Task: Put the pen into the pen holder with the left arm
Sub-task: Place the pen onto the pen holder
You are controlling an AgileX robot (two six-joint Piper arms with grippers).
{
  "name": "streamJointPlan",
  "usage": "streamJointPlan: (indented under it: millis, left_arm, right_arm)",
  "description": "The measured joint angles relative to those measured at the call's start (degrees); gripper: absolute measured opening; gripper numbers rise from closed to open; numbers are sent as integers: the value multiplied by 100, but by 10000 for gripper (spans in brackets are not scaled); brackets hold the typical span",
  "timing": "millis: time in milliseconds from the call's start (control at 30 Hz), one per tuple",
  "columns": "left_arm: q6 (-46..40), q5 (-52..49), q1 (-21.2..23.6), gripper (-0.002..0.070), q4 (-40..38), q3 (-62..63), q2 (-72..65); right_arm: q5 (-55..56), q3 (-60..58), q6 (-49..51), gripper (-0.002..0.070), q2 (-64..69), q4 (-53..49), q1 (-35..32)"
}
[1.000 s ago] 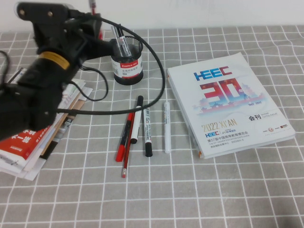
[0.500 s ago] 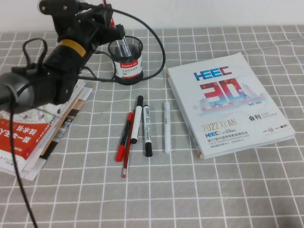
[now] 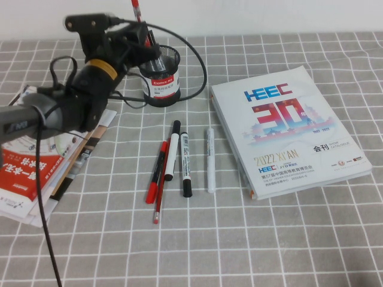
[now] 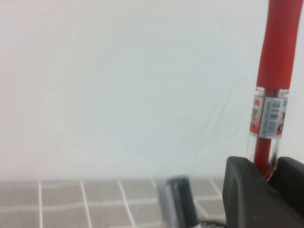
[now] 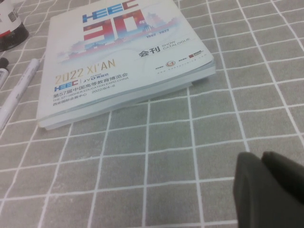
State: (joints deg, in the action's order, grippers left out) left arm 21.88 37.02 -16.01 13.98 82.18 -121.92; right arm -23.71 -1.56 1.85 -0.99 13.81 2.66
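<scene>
Next, my left gripper releases the red pen, now upright beside the holder's rim, beside the clear pen in the black mesh pen holder (image 3: 154, 58).
My left gripper (image 3: 143, 40) is at the back of the table, right beside and above the rim of the black mesh pen holder (image 3: 163, 81), which has a red-and-white label. It is shut on the red pen (image 3: 137, 9) and holds it upright, the top end sticking up past the gripper. In the left wrist view the pen (image 4: 278, 52) rises from between the two black fingers (image 4: 247, 190) of the left gripper (image 4: 266, 178). A clear pen (image 3: 154, 57) stands in the holder. My right gripper (image 5: 261, 159) is shut and empty, low over the cloth; it is out of the high view.
A thick white catalogue (image 3: 287, 128) lies at the right. A stack of magazines (image 3: 36, 173) lies at the left under the arm. Several pens (image 3: 173, 158) lie side by side mid-table. A loose black cable (image 3: 200, 72) loops round the holder.
My left arm has swung right and toward the back, carrying the upright red pen from left of the holder to its rim. The pens on the cloth have not moved.
</scene>
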Motion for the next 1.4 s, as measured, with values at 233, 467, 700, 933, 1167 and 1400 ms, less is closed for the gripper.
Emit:
streamJointPlan:
  millis: [233, 467, 700, 933, 1167, 1400]
  left_arm:
    - [14, 26, 0, 74, 8, 78, -285]
    - [18, 10, 0, 74, 13, 103, -339]
    - [-168, 10, 0, 74, 13, 103, -339]
    - [-541, 150, 0, 74, 13, 103, -372]
    - [-561, 203, 0, 74, -10, 180, -500]
    - [-561, 179, 0, 74, -24, 189, -514]
  right_arm:
    - [0, 0, 0, -15, 0, 12, 0]
    - [0, 0, 0, -15, 0, 12, 0]
    - [0, 0, 0, -15, 0, 12, 0]
    - [0, 0, 0, -15, 0, 12, 0]
    - [0, 0, 0, -15, 0, 12, 0]
    - [-2, 0, 0, -15, 0, 12, 0]
